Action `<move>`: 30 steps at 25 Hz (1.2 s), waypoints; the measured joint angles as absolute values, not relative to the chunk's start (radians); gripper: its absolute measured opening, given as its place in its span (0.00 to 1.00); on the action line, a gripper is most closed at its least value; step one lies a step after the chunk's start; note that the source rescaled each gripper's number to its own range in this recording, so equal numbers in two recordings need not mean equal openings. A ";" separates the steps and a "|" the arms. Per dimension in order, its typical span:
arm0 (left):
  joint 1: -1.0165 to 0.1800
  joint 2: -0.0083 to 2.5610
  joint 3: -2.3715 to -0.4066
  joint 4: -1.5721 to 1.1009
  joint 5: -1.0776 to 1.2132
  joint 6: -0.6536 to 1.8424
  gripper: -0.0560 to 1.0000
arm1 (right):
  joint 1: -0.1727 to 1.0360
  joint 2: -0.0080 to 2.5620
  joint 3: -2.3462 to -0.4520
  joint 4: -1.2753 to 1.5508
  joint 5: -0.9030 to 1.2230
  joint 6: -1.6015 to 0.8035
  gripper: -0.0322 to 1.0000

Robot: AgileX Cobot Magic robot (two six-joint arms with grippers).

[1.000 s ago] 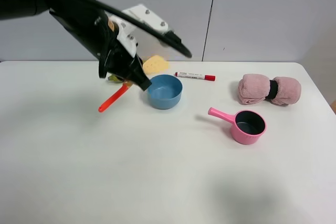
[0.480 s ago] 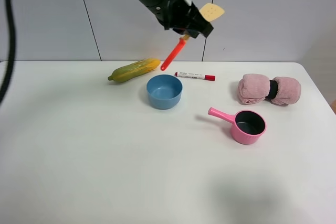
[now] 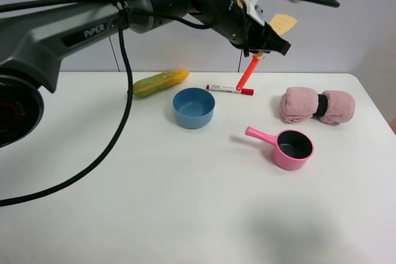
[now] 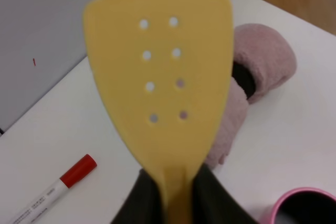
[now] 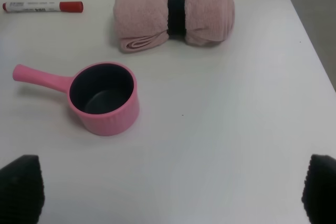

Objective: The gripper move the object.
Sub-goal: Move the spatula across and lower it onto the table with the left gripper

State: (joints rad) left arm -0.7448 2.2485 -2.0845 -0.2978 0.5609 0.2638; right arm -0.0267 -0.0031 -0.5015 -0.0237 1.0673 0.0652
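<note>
Next, I release the toy spatula from my left gripper on the table (image 3: 243, 117) between the blue bowl and the rolled pink towel.
My left gripper (image 3: 267, 46) is shut on the toy spatula and holds it high in the air above the far right part of the table. The spatula's orange-red handle (image 3: 246, 74) hangs down toward the marker; its pale yellow perforated blade (image 3: 283, 24) points up to the right. In the left wrist view the blade (image 4: 163, 77) fills the frame, pinched at its neck between the black fingers (image 4: 137, 203). My right gripper (image 5: 168, 192) is wide open, only its two black fingertips (image 5: 21, 187) showing at the frame's lower corners, above bare table near the pink saucepan.
On the white table (image 3: 154, 202) are a red-capped white marker (image 3: 230, 89), a blue bowl (image 3: 193, 107), a yellow-green papaya (image 3: 160, 82), a pink saucepan (image 3: 287, 147) and a rolled pink towel (image 3: 317, 105). The table's right edge runs close to the towel.
The left arm carried the spatula up and to the right, from left of the blue bowl to above the marker. The papaya came into view.
</note>
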 joint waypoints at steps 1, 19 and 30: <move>-0.745 2.266 -2.085 -0.298 0.540 0.241 0.05 | -0.027 -0.003 -0.502 -0.024 1.067 0.065 1.00; -0.745 2.436 -2.088 -0.262 0.426 -0.028 0.05 | -0.027 -0.003 -0.502 -0.024 1.067 0.065 1.00; -0.745 2.508 -2.088 -0.237 0.465 0.010 0.05 | -0.027 -0.003 -0.502 -0.024 1.067 0.065 1.00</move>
